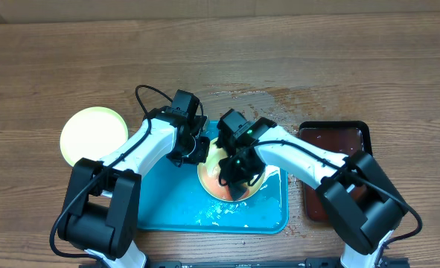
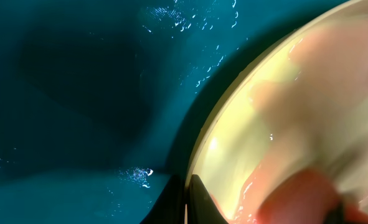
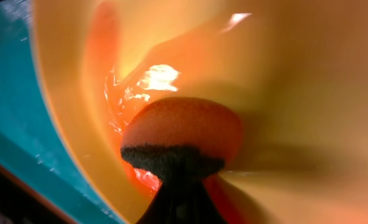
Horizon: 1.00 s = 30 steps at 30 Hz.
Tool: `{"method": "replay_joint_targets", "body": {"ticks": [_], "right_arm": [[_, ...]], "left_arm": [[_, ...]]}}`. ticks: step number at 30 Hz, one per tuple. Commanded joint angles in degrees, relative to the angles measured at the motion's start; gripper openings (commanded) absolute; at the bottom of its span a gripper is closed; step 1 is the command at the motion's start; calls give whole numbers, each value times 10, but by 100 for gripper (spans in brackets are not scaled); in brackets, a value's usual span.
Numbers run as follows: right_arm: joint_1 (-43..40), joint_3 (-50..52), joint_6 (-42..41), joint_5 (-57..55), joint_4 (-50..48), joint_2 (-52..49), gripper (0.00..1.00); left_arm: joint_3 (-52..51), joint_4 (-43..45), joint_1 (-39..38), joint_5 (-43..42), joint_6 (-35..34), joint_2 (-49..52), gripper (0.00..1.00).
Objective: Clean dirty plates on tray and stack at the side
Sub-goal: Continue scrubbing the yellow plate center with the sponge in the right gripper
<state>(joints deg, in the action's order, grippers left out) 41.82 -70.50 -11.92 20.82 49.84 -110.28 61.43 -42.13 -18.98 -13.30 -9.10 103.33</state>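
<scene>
My right gripper is going to release the orange sponge, and it will do so around the middle of the dark brown-red tray (image 1: 334,174).
A pale yellow plate (image 1: 214,181) with red sauce smears sits tilted on the turquoise tray (image 1: 167,208). My left gripper (image 1: 202,151) is shut on the plate's left rim; in the left wrist view its jaws (image 2: 187,202) pinch the rim of the plate (image 2: 283,112) above the tray (image 2: 78,93). My right gripper (image 1: 235,177) is shut on an orange sponge with a dark scouring side (image 3: 180,134) and presses it onto the wet, red-smeared plate (image 3: 296,74). A second, clean-looking pale yellow plate (image 1: 93,134) lies on the table to the left. The blue-white plate is out of view.
A smaller dark brown-red tray (image 1: 339,138) with a black rim stands right of the turquoise tray, partly under my right arm. Water is spilled on the wood (image 1: 279,97) behind the trays and on the tray floor (image 1: 220,214).
</scene>
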Motion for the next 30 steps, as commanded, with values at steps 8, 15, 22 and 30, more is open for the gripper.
{"method": "replay_joint_targets", "body": {"ticks": [8, 15, 22, 30], "right_arm": [[-7, 7, -137, 44, -115, -10, 4], [-33, 7, -291, -61, -180, -10, 4], [-93, 7, -344, -158, -131, -10, 4], [-172, 8, -294, -195, -33, -10, 4]], "left_arm": [[-5, -5, 2, 1, -8, 9, 4], [-5, -12, 2, 1, -7, 9, 4], [-5, -12, 2, 1, -7, 9, 4], [-5, -11, 3, 1, -8, 9, 4]]}}
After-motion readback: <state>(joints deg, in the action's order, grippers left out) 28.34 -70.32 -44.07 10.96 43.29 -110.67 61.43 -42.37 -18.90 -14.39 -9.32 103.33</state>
